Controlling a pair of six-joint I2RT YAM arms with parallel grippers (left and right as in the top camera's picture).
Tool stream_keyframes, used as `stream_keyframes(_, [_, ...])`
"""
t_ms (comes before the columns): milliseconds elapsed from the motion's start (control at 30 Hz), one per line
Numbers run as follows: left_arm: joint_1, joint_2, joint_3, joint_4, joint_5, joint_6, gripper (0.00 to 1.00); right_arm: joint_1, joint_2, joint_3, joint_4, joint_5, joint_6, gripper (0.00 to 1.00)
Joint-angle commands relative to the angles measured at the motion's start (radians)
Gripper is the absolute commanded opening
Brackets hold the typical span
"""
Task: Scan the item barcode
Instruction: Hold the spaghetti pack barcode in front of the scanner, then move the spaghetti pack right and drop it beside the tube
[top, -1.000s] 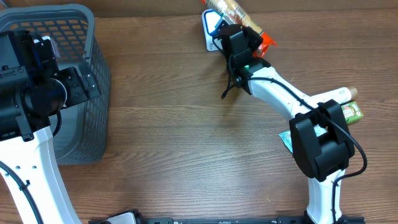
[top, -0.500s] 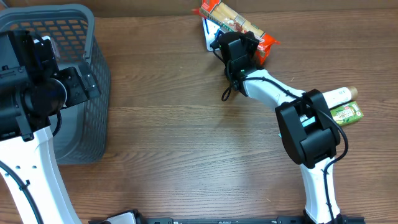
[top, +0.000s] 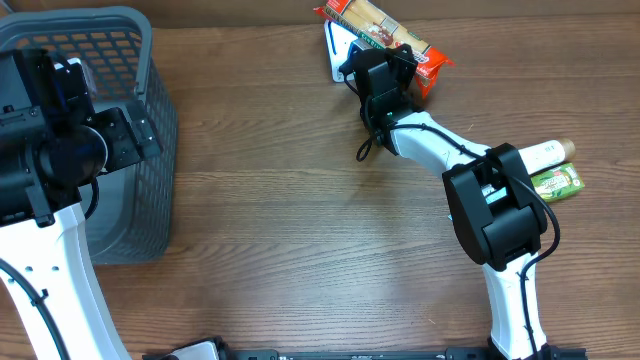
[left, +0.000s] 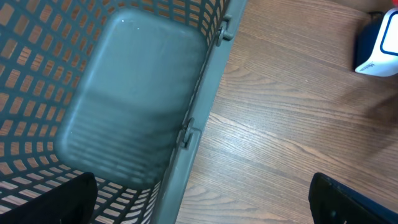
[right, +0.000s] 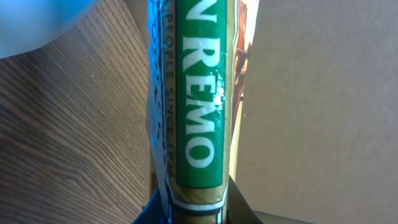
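Note:
Next, my right gripper lets go of the pasta packet on the table (top: 481, 140) alongside the white tube, on the tube's side toward the scanner.
The item is a long pasta packet (top: 372, 22) with a green label and an orange end. It is held at the table's far edge, lying across the white and blue scanner (top: 334, 52). My right gripper (top: 388, 66) is shut on the packet. In the right wrist view the packet (right: 196, 93) fills the middle, rising from the right gripper (right: 194, 214), with white lettering toward the camera. No barcode shows in any view. My left gripper (left: 205, 208) stands open over the grey basket's rim (left: 205, 99), holding nothing; the scanner (left: 379, 46) is at that view's far right.
The grey mesh basket (top: 150, 120) stands at the left under my left arm. A white tube (top: 545, 152) and a green packet (top: 556, 183) lie at the right edge behind the right arm. A cardboard wall (right: 323, 93) rises behind the scanner.
My right arm has carried the pasta packet a little down, over the scanner, and its elbow has swung inward. The left arm has not moved.

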Motion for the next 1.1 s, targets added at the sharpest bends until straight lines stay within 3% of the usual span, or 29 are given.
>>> stream_keyframes(0, [0.000,0.004,0.000,0.004,0.005,-0.007,1.00,0.007,-0.080,0.052,0.033,0.049,0.077,0.04])
stream_keyframes(133, [0.000,0.004,0.000,0.004,0.005,-0.007,1.00,0.017,-0.191,0.052,-0.074,0.019,0.201,0.04])
stream_keyframes(300, [0.000,0.004,0.000,0.004,0.005,-0.007,1.00,0.018,-0.386,0.052,-0.409,-0.152,0.476,0.04])
stream_keyframes(467, [0.000,0.004,0.000,0.004,0.005,-0.007,1.00,-0.006,-0.583,0.052,-0.763,-0.372,0.910,0.04])
stream_keyframes(533, [0.000,0.004,0.000,0.004,0.005,-0.007,1.00,-0.052,-0.682,0.052,-0.977,-0.560,1.194,0.04])
stream_keyframes(733, [0.000,0.004,0.000,0.004,0.005,-0.007,1.00,-0.174,-0.737,0.050,-1.312,-0.734,1.624,0.04])
stream_keyframes(900, [0.000,0.004,0.000,0.004,0.005,-0.007,1.00,-0.257,-0.732,-0.039,-1.390,-0.729,1.829,0.04])
stream_keyframes(1067, [0.000,0.004,0.000,0.004,0.005,-0.007,1.00,-0.311,-0.732,-0.249,-1.279,-0.652,2.092,0.04])
